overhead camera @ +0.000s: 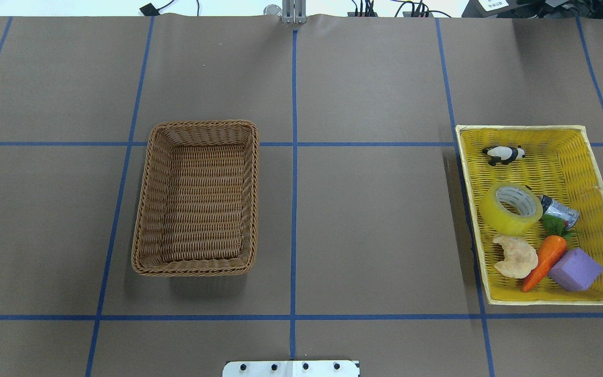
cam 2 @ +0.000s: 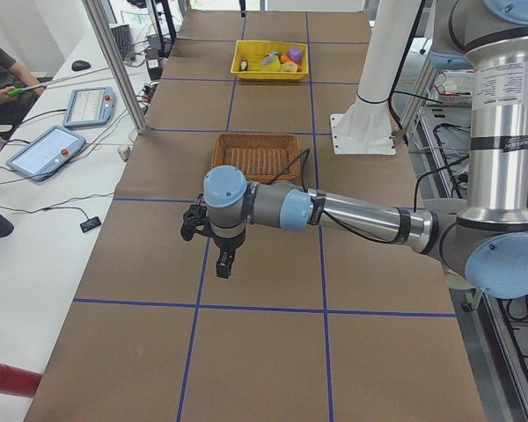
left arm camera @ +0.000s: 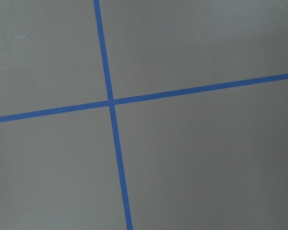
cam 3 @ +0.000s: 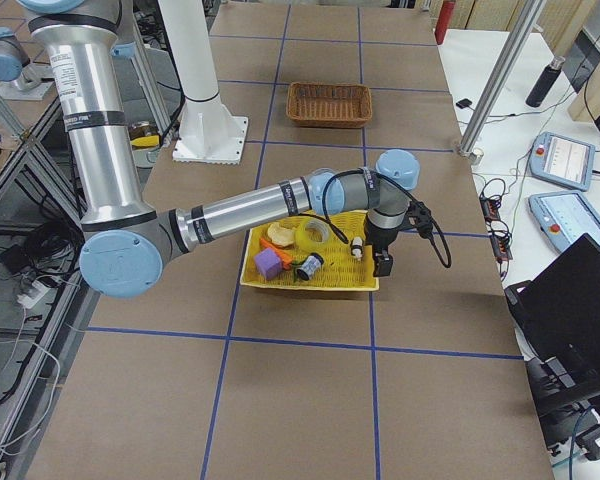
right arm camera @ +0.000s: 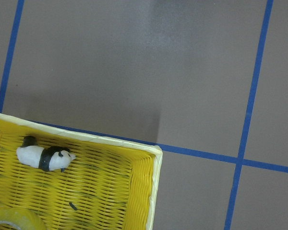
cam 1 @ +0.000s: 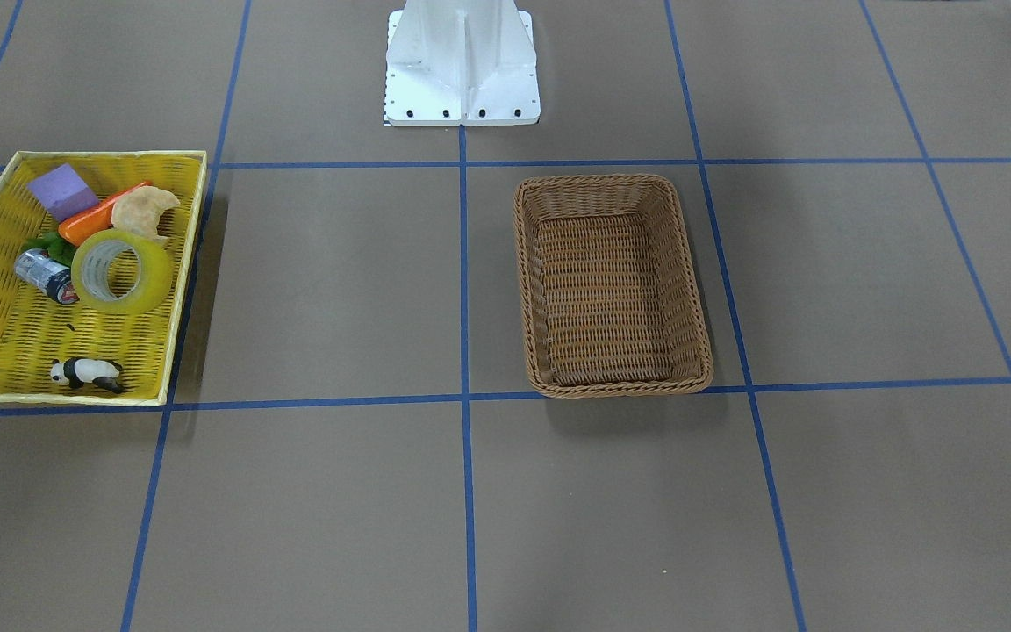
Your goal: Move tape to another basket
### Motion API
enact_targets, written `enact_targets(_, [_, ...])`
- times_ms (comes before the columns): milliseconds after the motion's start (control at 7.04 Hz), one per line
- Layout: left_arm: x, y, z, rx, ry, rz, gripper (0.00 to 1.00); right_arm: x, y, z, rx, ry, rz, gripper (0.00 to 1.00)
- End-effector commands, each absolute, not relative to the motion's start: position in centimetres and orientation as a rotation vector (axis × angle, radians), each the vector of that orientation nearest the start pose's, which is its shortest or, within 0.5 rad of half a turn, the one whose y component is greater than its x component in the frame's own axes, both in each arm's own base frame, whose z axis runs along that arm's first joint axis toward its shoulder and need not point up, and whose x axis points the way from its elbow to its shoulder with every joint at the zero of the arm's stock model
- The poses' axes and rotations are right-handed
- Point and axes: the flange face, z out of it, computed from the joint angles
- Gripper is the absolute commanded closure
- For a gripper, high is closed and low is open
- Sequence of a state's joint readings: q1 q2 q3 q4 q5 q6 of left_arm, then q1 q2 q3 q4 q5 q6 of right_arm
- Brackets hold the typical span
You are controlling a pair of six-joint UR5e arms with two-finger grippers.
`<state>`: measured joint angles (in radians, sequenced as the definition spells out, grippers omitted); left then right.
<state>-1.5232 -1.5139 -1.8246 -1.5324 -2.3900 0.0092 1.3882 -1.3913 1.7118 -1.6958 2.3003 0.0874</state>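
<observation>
Next, my right gripper needs to grab the yellow tape roll by the roll's side [cam 1: 90,295] [right arm camera: 31,220] beside the silver-black cylinder, toward the toy panda.
The yellow tape roll [overhead camera: 511,208] lies on its side in the shallow yellow tray [overhead camera: 521,127], also in the front view [cam 1: 122,270]. The brown wicker basket [overhead camera: 202,124] stands empty left of centre, but right of centre in the front view [cam 1: 527,290]. My left gripper [cam 2: 224,268] shows only in the exterior left view, hanging over bare table short of the wicker basket; I cannot tell whether it is open. My right gripper [cam 3: 382,265] shows only in the exterior right view and at the right edge of the top view, above the tray's far edge near the panda; I cannot tell its state either.
The tray also holds a toy panda [overhead camera: 503,154], a silver-black cylinder [overhead camera: 558,209], a carrot [overhead camera: 545,256], a bread piece [overhead camera: 515,256] and a purple block [overhead camera: 574,269]. The robot's white base [cam 1: 462,70] stands at the table's edge. Blue tape lines grid the brown table.
</observation>
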Motion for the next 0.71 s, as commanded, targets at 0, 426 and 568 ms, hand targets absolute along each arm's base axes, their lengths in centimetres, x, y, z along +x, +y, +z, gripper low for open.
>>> enact_targets(0, [-3.8,-47.1,56.0,0.139,0.819,0.123,0.02,-3.6,-56.2,51.1,0.088,-0.744,-0.162,0.0])
enact_targets(426, [-3.8,-46.9,56.3,0.138,0.82,0.126,0.02,-3.4,-55.2,51.5,0.09,-0.746,-0.16,0.0])
enact_targets(568, [-3.8,-46.9,56.3,0.138,0.82,0.126,0.02,-3.9,-55.1,51.5,0.087,-0.75,-0.168,0.0])
